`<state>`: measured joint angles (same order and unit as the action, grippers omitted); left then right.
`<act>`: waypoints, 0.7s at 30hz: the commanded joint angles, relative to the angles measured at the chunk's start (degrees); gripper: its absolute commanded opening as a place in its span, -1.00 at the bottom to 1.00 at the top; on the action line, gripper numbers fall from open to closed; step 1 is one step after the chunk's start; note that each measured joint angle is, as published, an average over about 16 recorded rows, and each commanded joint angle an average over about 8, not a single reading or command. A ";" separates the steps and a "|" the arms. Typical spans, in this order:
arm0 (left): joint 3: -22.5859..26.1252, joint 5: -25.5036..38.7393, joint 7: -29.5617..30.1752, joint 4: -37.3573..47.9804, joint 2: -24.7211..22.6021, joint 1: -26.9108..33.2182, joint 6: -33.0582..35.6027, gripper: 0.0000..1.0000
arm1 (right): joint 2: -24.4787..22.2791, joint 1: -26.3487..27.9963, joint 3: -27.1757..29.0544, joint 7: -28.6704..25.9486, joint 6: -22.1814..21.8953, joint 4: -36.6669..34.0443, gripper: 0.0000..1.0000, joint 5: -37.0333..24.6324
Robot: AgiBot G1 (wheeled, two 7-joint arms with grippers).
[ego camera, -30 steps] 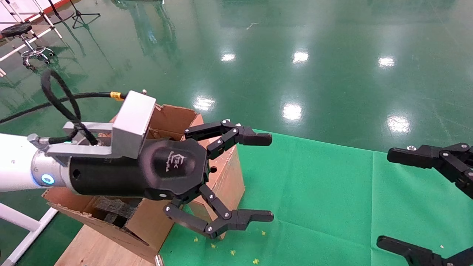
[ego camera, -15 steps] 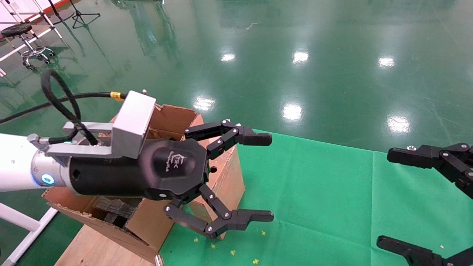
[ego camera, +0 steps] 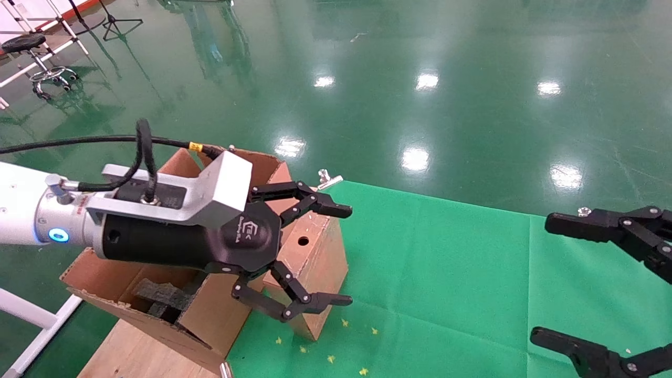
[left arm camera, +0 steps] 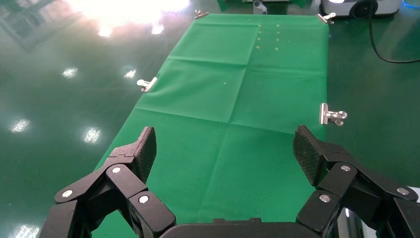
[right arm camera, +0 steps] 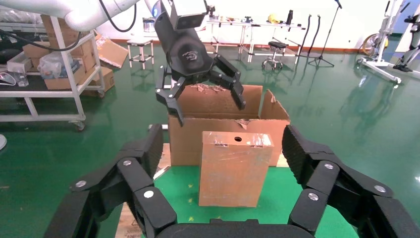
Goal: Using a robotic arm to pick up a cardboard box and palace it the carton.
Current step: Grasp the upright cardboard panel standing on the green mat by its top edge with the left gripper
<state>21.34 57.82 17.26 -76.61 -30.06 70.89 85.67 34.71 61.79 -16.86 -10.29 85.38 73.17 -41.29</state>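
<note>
The fingers of my left gripper need to close across the top with the round hole (ego camera: 310, 245) on the cardboard box, one against each wide side.
The cardboard box (ego camera: 321, 265) is a small scuffed brown block with a round hole near its top. It stands upright on the green cloth beside the carton (ego camera: 210, 315); the right wrist view shows the cardboard box (right arm camera: 235, 168) in front of the carton (right arm camera: 183, 144). The robotic arm, white with a blue ring, carries my left gripper (ego camera: 341, 255), which hangs open just above the block without touching it. From the right wrist view the left gripper (right arm camera: 210, 109) hovers over the carton's rim. Black foam lies inside the carton. My right gripper (ego camera: 567, 283) is starting to close at the right edge.
A green cloth (ego camera: 446, 273) covers the work surface, held by metal clips (left arm camera: 332, 114). The carton rests on a wooden board (ego camera: 131, 352). Glossy green floor lies beyond, with a stool (ego camera: 31, 44) far back left and a shelf cart (right arm camera: 49, 74).
My left gripper has dropped lower and drawn back toward the carton, turning a little; the block's top with its hole now shows between the fingers. The right gripper barely moved.
</note>
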 commanded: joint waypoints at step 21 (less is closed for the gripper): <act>11.75 37.32 30.43 -0.81 -5.24 20.21 0.54 1.00 | -0.01 0.02 -0.04 0.03 -0.01 -0.04 -1.00 0.02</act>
<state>32.64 93.17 47.27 -77.35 -34.76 89.56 85.64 34.70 61.82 -16.90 -10.26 85.38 73.13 -41.27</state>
